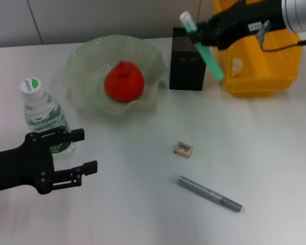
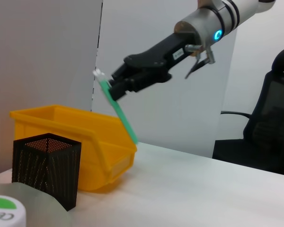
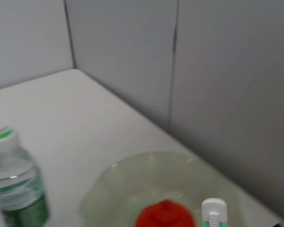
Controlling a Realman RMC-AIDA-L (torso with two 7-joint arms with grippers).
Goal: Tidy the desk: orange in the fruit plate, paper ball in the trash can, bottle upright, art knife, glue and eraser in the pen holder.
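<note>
My right gripper needs to let go of the art knife inside the black mesh pen holder (image 1: 202,46), along the holder's side nearest the yellow trash can.
My right gripper (image 1: 201,31) hangs above the black mesh pen holder (image 1: 187,60), shut on a green art knife (image 1: 209,58) with a white cap that slants down beside the holder. In the left wrist view the same gripper (image 2: 116,87) holds the art knife (image 2: 122,116) above the holder (image 2: 47,165). The orange (image 1: 124,80) lies in the fruit plate (image 1: 81,66). A white paper ball (image 1: 236,66) sits inside the yellow trash can (image 1: 260,76). The bottle (image 1: 43,112) stands upright, with my open left gripper (image 1: 90,150) just in front of it. The eraser (image 1: 184,148) and the grey marker pen (image 1: 209,193) lie on the table.
The trash can stands right next to the pen holder at the back right. A grey wall runs behind the table, and a black office chair (image 2: 270,127) stands beyond the far edge. The white table (image 1: 143,214) stretches between both arms.
</note>
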